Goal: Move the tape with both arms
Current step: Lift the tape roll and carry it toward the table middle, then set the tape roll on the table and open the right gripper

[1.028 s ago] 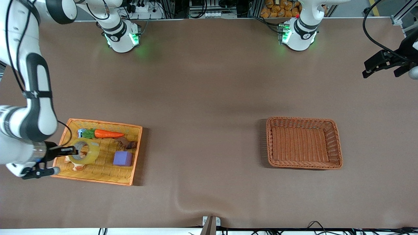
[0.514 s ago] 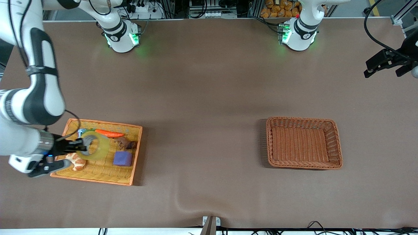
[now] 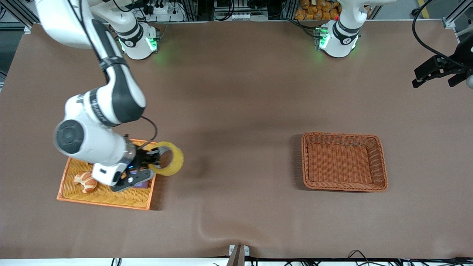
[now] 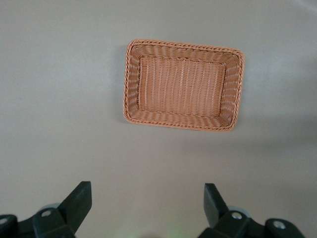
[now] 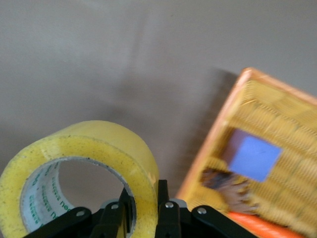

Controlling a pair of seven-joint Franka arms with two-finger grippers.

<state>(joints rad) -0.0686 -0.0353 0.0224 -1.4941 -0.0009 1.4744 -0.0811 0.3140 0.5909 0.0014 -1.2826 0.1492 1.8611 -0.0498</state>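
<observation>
Next, my right gripper lets go of the tape on the bare table (image 3: 239, 143) between the yellow basket and the brown wicker basket.
The tape (image 3: 170, 159), a yellowish ring-shaped roll, hangs in my right gripper (image 3: 157, 156), which is shut on its wall with one finger inside the hole. It is up in the air over the table just past the yellow basket's (image 3: 74, 194) edge toward the left arm's end. In the right wrist view the tape (image 5: 94, 163) fills the foreground between the black fingers (image 5: 163, 208). My left gripper (image 3: 438, 72) waits open and empty, high over the table's edge at the left arm's end; its fingertips (image 4: 79, 198) show wide apart.
The yellow basket holds a croissant (image 3: 85, 181) and a purple cube (image 5: 251, 154); the right arm hides its other contents. An empty brown wicker basket (image 3: 343, 161) lies toward the left arm's end, also seen in the left wrist view (image 4: 183, 85).
My right gripper has lifted the tape out of the yellow basket and carried it toward the table's middle, past the basket's edge. The left arm has not moved.
</observation>
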